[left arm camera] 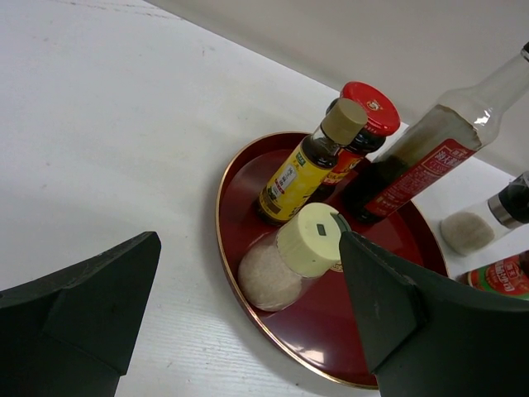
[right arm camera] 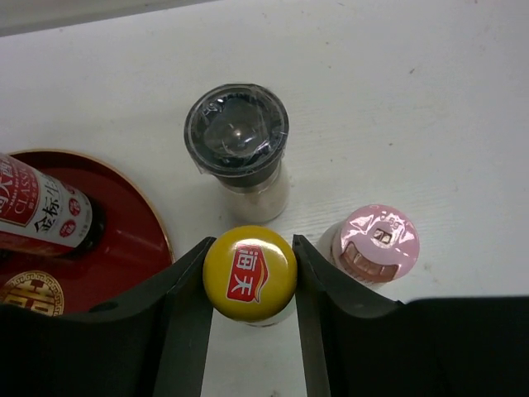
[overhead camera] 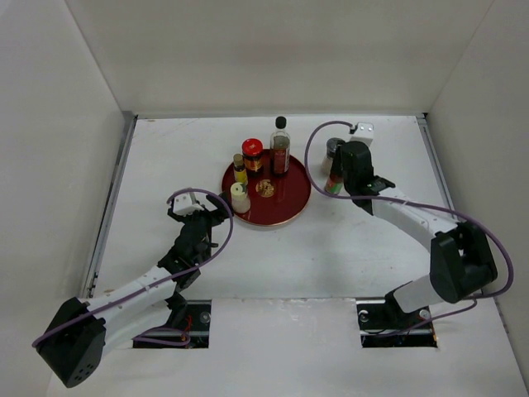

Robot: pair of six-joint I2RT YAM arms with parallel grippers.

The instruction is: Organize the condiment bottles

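The robot's right gripper needs to set the yellow-capped bottle down on the gold emblem of the round red tray point(overhead camera: 265, 189) point(right arm camera: 31, 294).
On the round red tray point(overhead camera: 285, 207) stand a tall clear black-capped bottle point(overhead camera: 281, 147), a red-capped jar point(overhead camera: 252, 151), a yellow-labelled bottle point(overhead camera: 240, 168) and a cream-capped shaker point(overhead camera: 240, 197). My left gripper point(overhead camera: 198, 212) is open and empty, just left of the tray, facing the cream-capped shaker point(left arm camera: 289, 256). My right gripper point(right arm camera: 250, 258) is shut on the yellow-capped bottle point(right arm camera: 250, 273), right of the tray. A black-topped grinder point(right arm camera: 237, 136) stands just behind that bottle. A pink-capped bottle point(right arm camera: 378, 242) stands just to its right.
The tray's gold rim point(right arm camera: 161, 231) lies close to the left of my right gripper's jaw. The small white part at the back right by the cable belongs to my right arm. Grey walls close the table at the back and both sides.
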